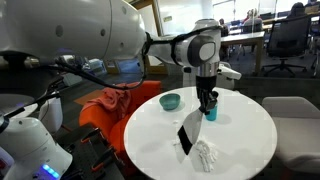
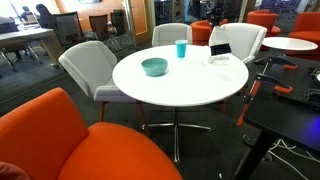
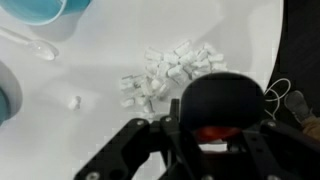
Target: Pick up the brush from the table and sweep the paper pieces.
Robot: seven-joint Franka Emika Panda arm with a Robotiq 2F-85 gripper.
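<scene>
The robot's gripper will set the black-handled spatula down on the white table [image 1: 147, 138] between the paper pieces and the orange chair. The spatula now slants down to the paper pieces.
In the wrist view my gripper [image 3: 205, 138] is closed around the black-handled spatula [image 3: 225, 100], whose dark handle fills the space between the fingers. In an exterior view the gripper [image 1: 206, 108] hangs over the round white table [image 1: 245, 120]. The spatula [image 1: 187, 134] slants down from it to the paper pieces [image 1: 205, 155]. The white scraps [image 3: 165, 70] lie in a heap just ahead of the spatula, with one stray piece [image 3: 73, 102] to the left. From the opposite side, the spatula [image 2: 219, 50] and scraps [image 2: 224, 60] show at the table's [image 2: 180, 90] far edge.
A teal bowl [image 1: 170, 101] [image 2: 154, 67] and a blue cup [image 1: 212, 113] [image 2: 181, 48] stand on the table behind the heap. Orange and grey chairs [image 2: 95, 65] ring the table. Brown desks stand further back.
</scene>
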